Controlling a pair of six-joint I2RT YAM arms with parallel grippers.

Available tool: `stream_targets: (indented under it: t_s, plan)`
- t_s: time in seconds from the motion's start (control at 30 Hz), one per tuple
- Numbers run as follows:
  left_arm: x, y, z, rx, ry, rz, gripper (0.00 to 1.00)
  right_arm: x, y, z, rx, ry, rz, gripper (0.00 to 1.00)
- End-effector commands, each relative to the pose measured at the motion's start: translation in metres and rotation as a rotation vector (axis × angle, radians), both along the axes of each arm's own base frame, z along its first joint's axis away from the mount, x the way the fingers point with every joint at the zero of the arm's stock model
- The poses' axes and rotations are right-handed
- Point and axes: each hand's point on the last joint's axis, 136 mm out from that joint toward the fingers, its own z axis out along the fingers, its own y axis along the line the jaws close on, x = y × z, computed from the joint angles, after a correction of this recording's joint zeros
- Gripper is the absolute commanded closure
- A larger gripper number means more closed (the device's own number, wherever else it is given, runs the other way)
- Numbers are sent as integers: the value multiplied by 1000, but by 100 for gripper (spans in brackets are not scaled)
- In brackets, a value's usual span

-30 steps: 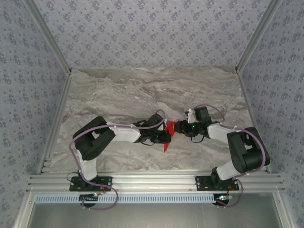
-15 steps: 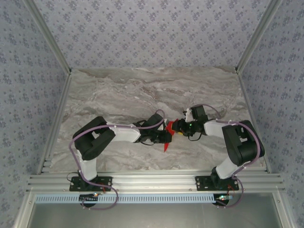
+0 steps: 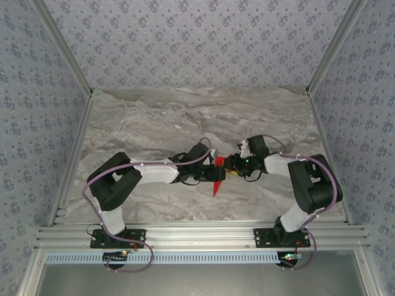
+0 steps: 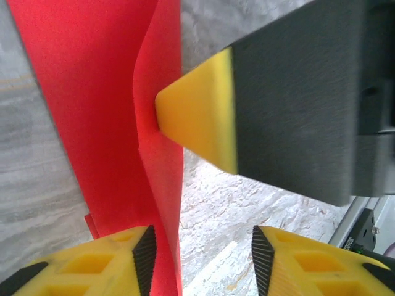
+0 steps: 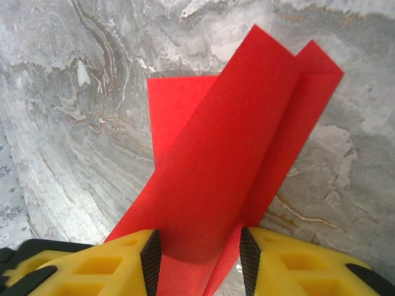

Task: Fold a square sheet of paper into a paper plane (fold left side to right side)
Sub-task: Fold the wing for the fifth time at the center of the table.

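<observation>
The folded flap lies crooked across the layer under it, so next my left gripper pinches the flap's raised edge (image 4: pixel 148 176) and pulls it farther across that layer before creasing.
The square sheet of paper (image 3: pixel 216 185) is bright red and creased into a narrow pointed shape, with its tip toward the near edge of the marble table (image 3: pixel 154 123). It lies between both grippers at mid-table. My left gripper (image 3: pixel 213 174) is open. In the left wrist view the paper (image 4: pixel 92 92) runs past the left pad and bare marble shows in the gap of the gripper (image 4: pixel 203 253). The right gripper's yellow fingertip (image 4: pixel 197 117) touches a raised flap. My right gripper (image 3: pixel 229 166) stands open, and a raised fold of paper (image 5: pixel 234 142) passes between the pads of the gripper (image 5: pixel 199 253).
Aluminium rails (image 3: pixel 197 235) border the near edge and both sides of the table. Patterned walls (image 3: pixel 197 43) close in the back and sides. Open marble stretches behind and to the left of the grippers.
My left gripper has gone from shut to open and let go of the paper, and its arm has moved higher and leftward. The right gripper has edged slightly left toward the paper.
</observation>
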Motion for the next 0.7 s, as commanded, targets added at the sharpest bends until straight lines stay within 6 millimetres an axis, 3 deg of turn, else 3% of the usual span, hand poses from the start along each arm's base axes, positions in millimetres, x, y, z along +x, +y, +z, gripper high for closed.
stream_targets:
  t_s: [0.0,0.13,0.5,0.67]
  plan:
    - [8,12,11,-10,-13,22,50,-6,-8,-25,-85,41,-13,57]
    - [16,19,5,-10,13,39,50,-6,-8,-25,-85,41,-12,57]
    - [26,5,-2,-29,33,5,54,-7,-7,-24,-86,40,-7,57]
    - [32,4,-5,-29,37,12,65,-7,-6,-24,-84,38,-5,57]
